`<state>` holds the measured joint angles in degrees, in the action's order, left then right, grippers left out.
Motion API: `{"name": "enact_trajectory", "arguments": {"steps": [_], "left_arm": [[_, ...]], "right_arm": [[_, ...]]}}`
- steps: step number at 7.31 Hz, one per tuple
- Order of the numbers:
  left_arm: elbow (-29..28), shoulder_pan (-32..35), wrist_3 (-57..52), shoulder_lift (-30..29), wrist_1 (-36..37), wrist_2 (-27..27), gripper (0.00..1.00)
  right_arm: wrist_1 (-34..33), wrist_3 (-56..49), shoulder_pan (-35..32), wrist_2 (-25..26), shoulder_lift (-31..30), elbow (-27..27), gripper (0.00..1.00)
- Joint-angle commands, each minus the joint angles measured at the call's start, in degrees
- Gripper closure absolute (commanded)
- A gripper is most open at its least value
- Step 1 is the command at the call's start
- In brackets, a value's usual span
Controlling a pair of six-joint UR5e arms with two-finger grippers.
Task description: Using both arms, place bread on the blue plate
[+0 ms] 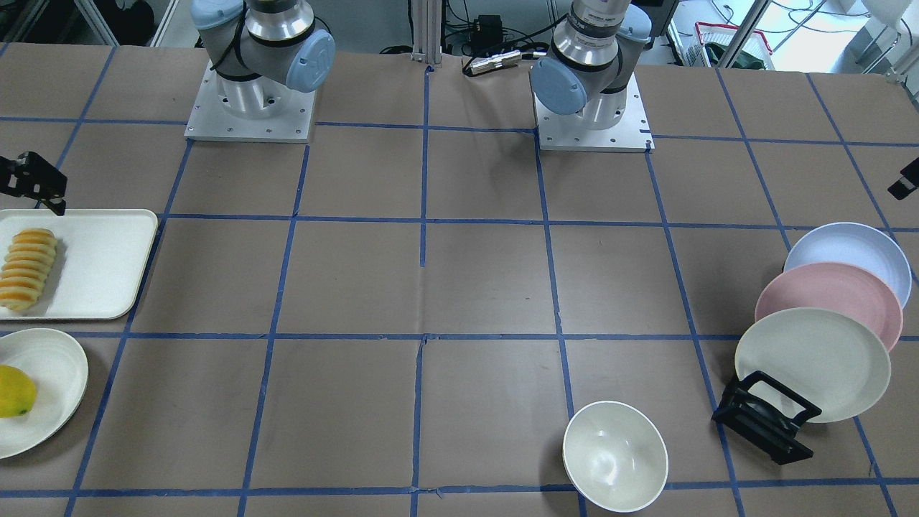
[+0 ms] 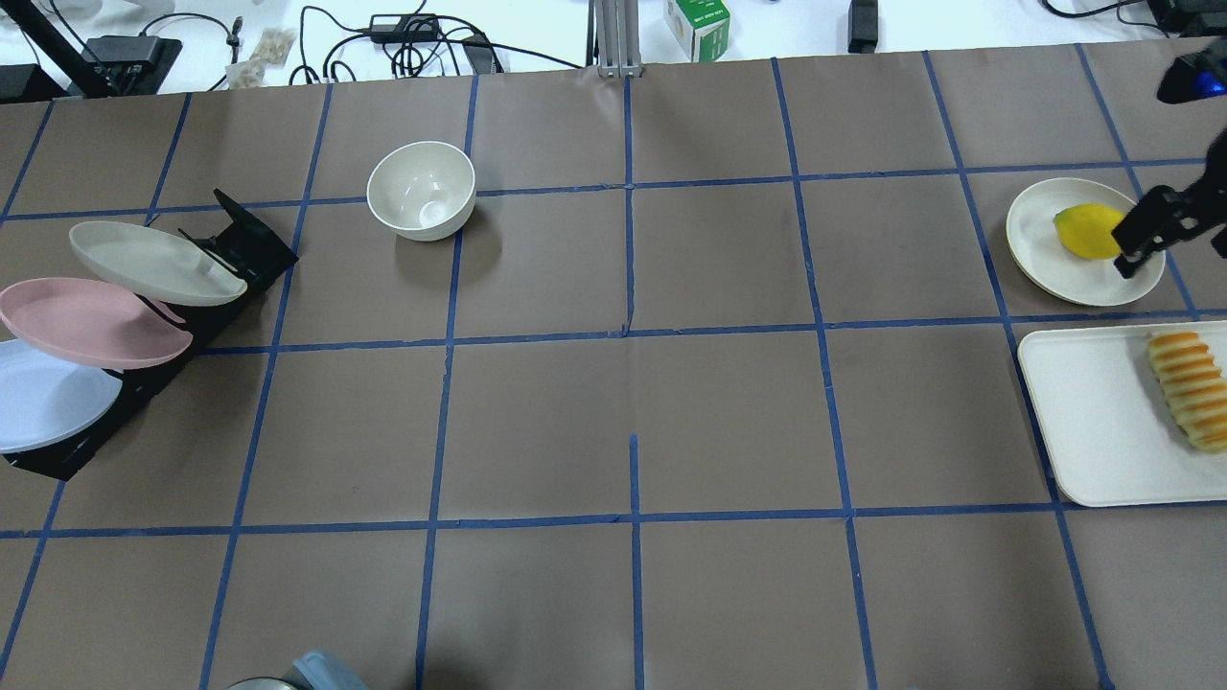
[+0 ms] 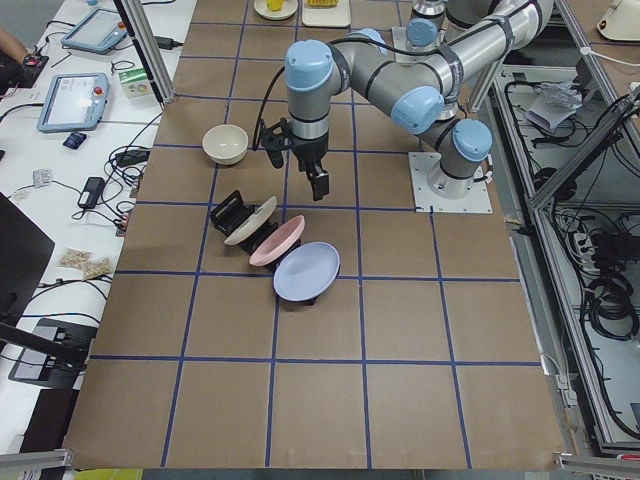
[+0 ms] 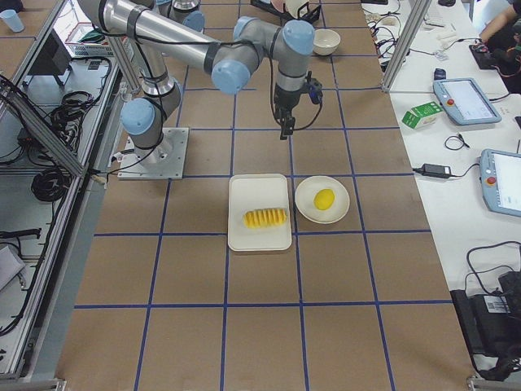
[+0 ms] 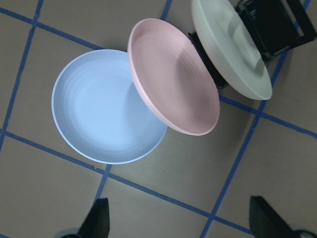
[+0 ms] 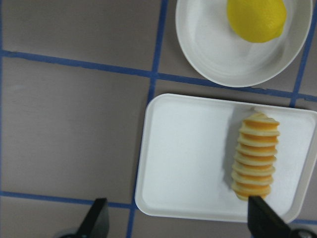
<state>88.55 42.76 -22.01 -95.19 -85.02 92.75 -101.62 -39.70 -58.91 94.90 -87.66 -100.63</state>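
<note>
The next step for my left gripper is to go to the blue plate's rim (image 1: 892,240) (image 5: 58,126), on the side away from the pink plate, and close there.
The bread (image 6: 255,156), a ridged orange and pale-yellow loaf, lies on a white tray (image 6: 188,158) at the robot's right; it also shows in the overhead view (image 2: 1189,388). The blue plate (image 5: 104,109) leans in a black rack at the robot's left, behind a pink plate (image 5: 173,84); it also shows in the overhead view (image 2: 48,398). My left gripper (image 5: 181,223) hovers open and empty above the plates. My right gripper (image 6: 181,223) hovers open and empty above the tray, to one side of the bread (image 2: 1145,235).
A cream plate (image 2: 153,261) leans at the front of the black rack (image 2: 249,244). A lemon (image 2: 1088,230) sits on a small cream plate (image 2: 1040,240) beside the tray. A cream bowl (image 2: 422,190) stands at the near side, right of middle.
</note>
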Motion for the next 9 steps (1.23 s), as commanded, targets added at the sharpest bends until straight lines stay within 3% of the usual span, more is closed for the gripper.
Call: {"name": "enact_trajectory", "arguments": {"steps": [1,2,4,5,7,9], "left_arm": [[0.1,-5.0,-5.6,-4.6,7.5,-0.4,0.0],[0.0,-6.2,-10.0,-6.8,8.9,-0.6,0.0],[0.1,-8.0,-11.7,-12.2,14.7,-1.6,0.0],[0.1,-8.0,-12.2,-14.0,14.9,-4.2,0.0],[0.1,-8.1,-12.4,-16.5,15.0,-4.1,0.0],[0.1,-8.2,-12.4,-18.4,15.0,-3.6,0.12]], "right_arm": [[-10.7,-11.1,10.4,-0.2,3.0,-5.2,0.0],[-11.7,-14.2,14.3,-0.2,5.8,-5.4,0.0],[-16.5,-16.6,16.1,-0.2,13.1,-5.3,0.0],[-16.6,-17.2,16.2,-0.2,13.5,-5.5,0.0],[-18.4,-17.1,16.0,-1.4,15.7,-6.2,0.0],[-21.0,-16.9,16.1,-1.5,17.8,-6.3,0.0]]}}
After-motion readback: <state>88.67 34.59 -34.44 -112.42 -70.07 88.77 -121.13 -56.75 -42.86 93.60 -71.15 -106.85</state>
